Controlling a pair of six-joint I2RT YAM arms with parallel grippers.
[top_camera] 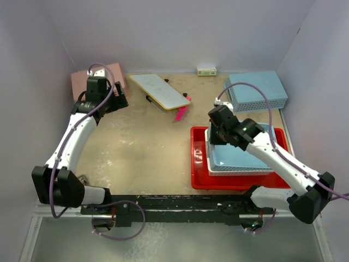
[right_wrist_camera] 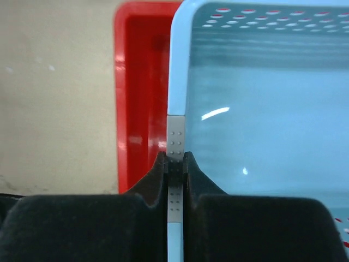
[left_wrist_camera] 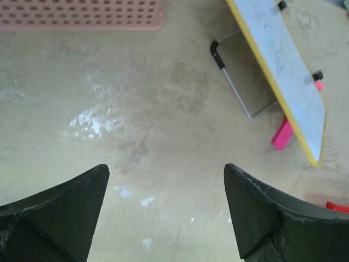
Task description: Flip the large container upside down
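Next, I release the light-blue basket from my right gripper on the bare table (top_camera: 144, 151), next to the red tray and below the white board.
The large container (top_camera: 199, 164) is a glossy red tray lying open side up at the right of the table. A light-blue perforated basket (top_camera: 240, 158) sits inside it. My right gripper (top_camera: 214, 136) is at the basket's left rim, on the grey handle at its middle. In the right wrist view this gripper (right_wrist_camera: 175, 158) is shut on the basket's thin rim (right_wrist_camera: 176, 117), with the red tray (right_wrist_camera: 139, 82) just to the left and below. My left gripper (top_camera: 121, 101) hovers at the far left. Its fingers (left_wrist_camera: 256, 213) stand wide open over bare table, with nothing between them.
A pink perforated basket (top_camera: 82, 82) stands at the back left, close behind the left gripper. A white board with a yellow edge (top_camera: 161, 91) and a pink marker (top_camera: 180, 113) lie at the back centre. Another light-blue basket (top_camera: 259, 90) sits upside down at the back right.
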